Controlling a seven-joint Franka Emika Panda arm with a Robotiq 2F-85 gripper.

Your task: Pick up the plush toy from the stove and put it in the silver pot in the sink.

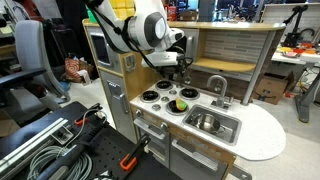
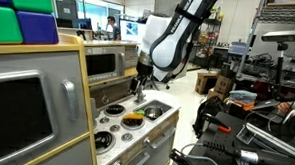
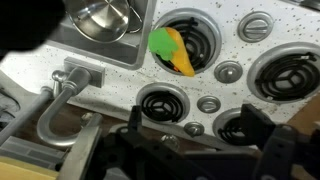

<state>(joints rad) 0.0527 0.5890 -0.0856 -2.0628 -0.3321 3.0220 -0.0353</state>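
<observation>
The plush toy's green end [image 1: 182, 106] [image 3: 166, 43], on the burner beside the sink, is the next spot my gripper needs to go to and close on.
The yellow-green plush toy [image 3: 172, 50] with a red bit lies on one black burner of the white stove [image 3: 225, 45], the burner next to the sink. It shows in both exterior views [image 1: 179, 105] [image 2: 134, 119]. The small silver pot [image 3: 103, 17] stands in the rectangular sink basin [image 3: 88, 47], also seen in an exterior view [image 1: 205, 121]. My gripper [image 3: 195, 125] is open and empty. It hovers over the back burners, apart from the toy, as both exterior views show [image 1: 166, 78] [image 2: 137, 85].
The curved grey faucet [image 3: 58, 100] [image 1: 217, 88] stands behind the basin. A wooden shelf [image 1: 225, 65] overhangs the back of the counter. A grey microwave-like oven [image 2: 26, 112] stands beside the stove. Silver knobs [image 3: 229, 71] sit between the burners.
</observation>
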